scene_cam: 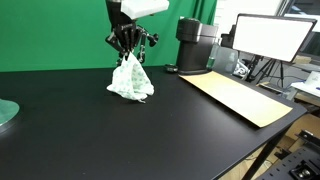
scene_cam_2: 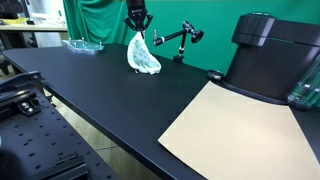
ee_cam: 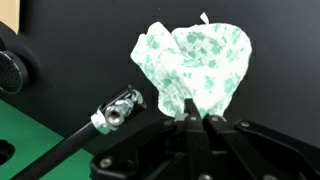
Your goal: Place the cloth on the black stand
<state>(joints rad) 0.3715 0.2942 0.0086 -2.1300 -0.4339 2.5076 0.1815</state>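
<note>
Next, my gripper needs to lift the cloth, which now hangs bunched touching the table, and lay it over the metal-tipped rod of the black stand [ee_cam: 117, 110] before letting go.
The cloth [scene_cam: 129, 80] is white with a green pattern and hangs bunched from my gripper [scene_cam: 125, 52], its lower end touching the black table. It shows in both exterior views [scene_cam_2: 142, 56] and fills the upper middle of the wrist view [ee_cam: 192, 62]. My gripper [ee_cam: 197, 118] is shut on the cloth's top. The black stand [scene_cam_2: 178, 38] is a thin jointed arm, just behind the cloth. Its metal-tipped rod [ee_cam: 116, 110] lies left of the fingers in the wrist view.
A black machine [scene_cam: 196, 45] stands at the back of the table [scene_cam: 120, 130], with a tan mat [scene_cam: 236, 95] beside it. A clear dish [scene_cam_2: 83, 44] sits near the green curtain. A light panel [scene_cam: 272, 38] stands off the table.
</note>
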